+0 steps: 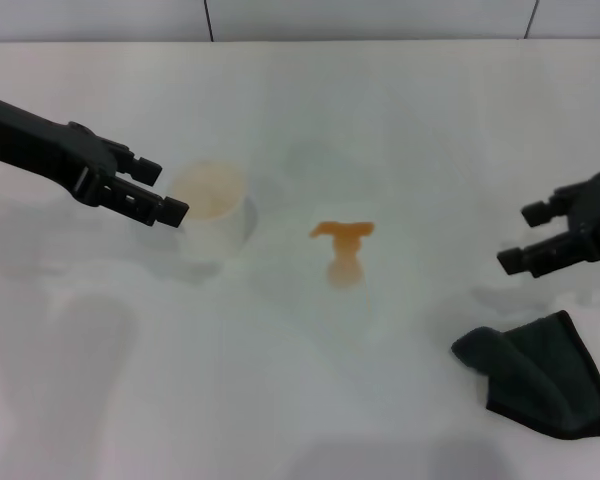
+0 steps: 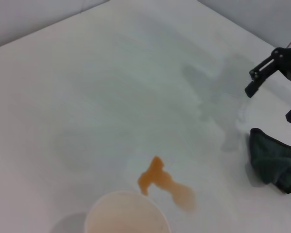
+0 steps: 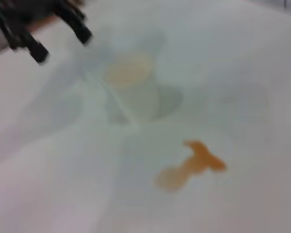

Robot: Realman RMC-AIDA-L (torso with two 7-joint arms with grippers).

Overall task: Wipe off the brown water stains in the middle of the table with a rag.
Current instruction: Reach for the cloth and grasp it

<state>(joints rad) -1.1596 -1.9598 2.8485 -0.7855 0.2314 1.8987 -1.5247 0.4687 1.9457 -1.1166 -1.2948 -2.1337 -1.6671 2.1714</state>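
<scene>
Next, I bring my right gripper to the rag and close it on the rag's fold (image 1: 519, 354), near the rounded end that points toward the brown water stains.
The brown water stains (image 1: 342, 240) are a T-shaped orange-brown smear in the middle of the white table (image 1: 400, 120); they also show in the left wrist view (image 2: 162, 182) and the right wrist view (image 3: 191, 167). The rag (image 1: 540, 370), dark grey and crumpled, lies at the front right and shows in the left wrist view (image 2: 274, 160). My right gripper (image 1: 525, 237) is open and empty, hovering just behind the rag and right of the stains; it also shows in the left wrist view (image 2: 270, 103). My left gripper (image 1: 160, 192) is open and empty, beside the cup's left side.
A white cup (image 1: 208, 215) with a brownish tint inside stands upright left of the stains, close to my left gripper; it also shows in the left wrist view (image 2: 126, 216) and the right wrist view (image 3: 131, 85). A tiled wall runs behind the table's far edge.
</scene>
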